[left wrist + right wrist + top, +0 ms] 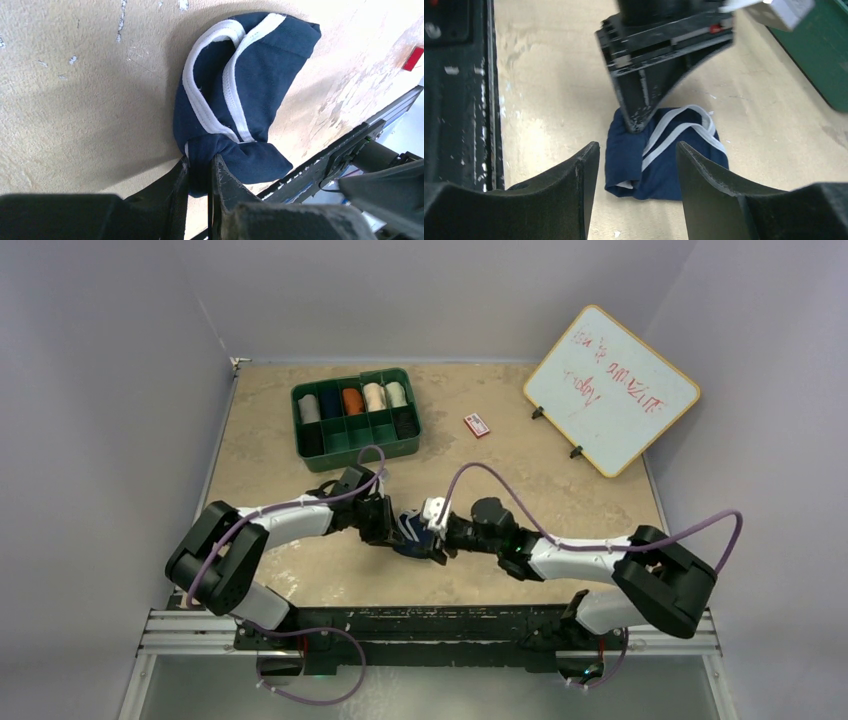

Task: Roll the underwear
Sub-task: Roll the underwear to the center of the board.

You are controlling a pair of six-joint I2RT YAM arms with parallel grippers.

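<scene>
The left gripper holds down just one end of the navy underwear's fold, so the right gripper needs to pinch the loose end of the fold (623, 171) before it rolls any further.
The navy blue underwear (411, 534) with white edging lies bunched and partly rolled on the table between the two grippers. It fills the left wrist view (240, 95) and shows in the right wrist view (664, 155). My left gripper (200, 165) is shut on one end of the navy underwear. It comes down from above in the right wrist view (636, 122). My right gripper (638, 150) is open and empty, just short of the cloth's near edge. The black underwear is not in view on the table.
A green divided tray (356, 417) holding several rolled cloths stands at the back left. A small red-and-white card (477, 425) lies right of it. A whiteboard (611, 390) leans at the back right. The dark rail of the table's near edge (459, 95) is close.
</scene>
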